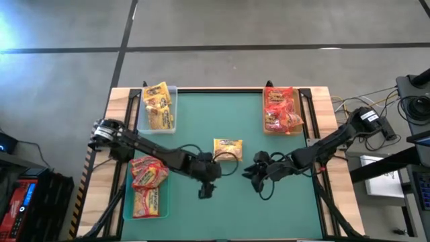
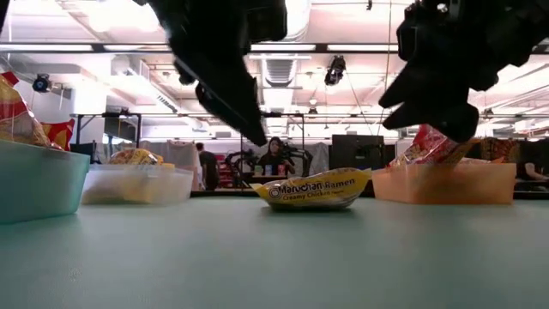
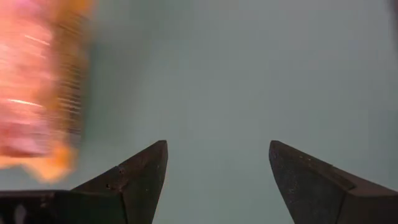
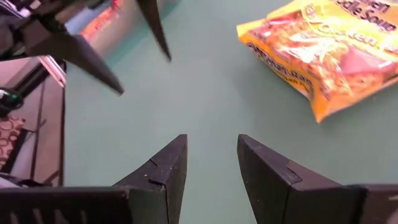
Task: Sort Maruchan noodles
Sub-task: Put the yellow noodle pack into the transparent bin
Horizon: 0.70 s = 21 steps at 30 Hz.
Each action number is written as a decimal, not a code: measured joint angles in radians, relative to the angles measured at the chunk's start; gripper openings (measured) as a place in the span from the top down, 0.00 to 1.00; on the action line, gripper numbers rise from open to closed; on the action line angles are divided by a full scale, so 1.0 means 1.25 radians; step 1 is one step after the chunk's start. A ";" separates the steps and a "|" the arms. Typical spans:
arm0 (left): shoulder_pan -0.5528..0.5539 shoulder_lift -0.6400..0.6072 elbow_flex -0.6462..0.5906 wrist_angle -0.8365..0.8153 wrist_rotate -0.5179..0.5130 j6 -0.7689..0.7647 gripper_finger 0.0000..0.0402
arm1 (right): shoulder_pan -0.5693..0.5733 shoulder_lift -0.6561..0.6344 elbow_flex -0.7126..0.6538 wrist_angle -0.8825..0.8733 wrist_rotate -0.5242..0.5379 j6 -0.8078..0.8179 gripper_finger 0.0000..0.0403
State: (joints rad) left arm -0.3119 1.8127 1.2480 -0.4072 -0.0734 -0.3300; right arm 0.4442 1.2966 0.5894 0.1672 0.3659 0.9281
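Next, I close my left gripper on the short end (image 1: pixel 217 149) of the loose yellow Maruchan packet facing the green tray.
One yellow Maruchan packet (image 1: pixel 227 149) lies flat on the green mat near the middle; it also shows in the low view (image 2: pixel 313 189) and the right wrist view (image 4: pixel 323 50). More yellow packets lie in the clear tray (image 1: pixel 173 121), red ones in the tan tray (image 1: pixel 298 128), and red-orange ones in the green tray (image 1: pixel 127 202). My left gripper (image 1: pixel 205 191) hangs open above the mat, on the near side of the loose packet and a little to its left (image 3: pixel 217 152). My right gripper (image 1: pixel 259 180) is open with a narrow gap, near and right of that packet (image 4: pixel 211 143).
Trays stand at the far-left, far-right and near-left corners of the mat. Bare mat (image 1: pixel 269 215) stretches across the middle and near-right. The two grippers hang close together; my left arm's fingers (image 4: pixel 124 56) show in the right wrist view. People and equipment show in the room behind.
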 joint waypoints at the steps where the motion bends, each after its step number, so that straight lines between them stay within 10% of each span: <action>1: 0.002 0.000 -0.001 0.000 0.053 -0.001 0.34 | 0.000 0.001 0.004 0.001 0.000 -0.001 0.67; 21: 0.112 -0.015 -0.218 0.334 0.324 -0.138 0.34 | -0.005 0.002 0.023 0.008 0.072 -0.139 0.67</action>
State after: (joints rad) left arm -0.1714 1.7943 0.9759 0.0099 0.3320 -0.5025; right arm 0.4374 1.2991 0.6186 0.1773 0.4561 0.7541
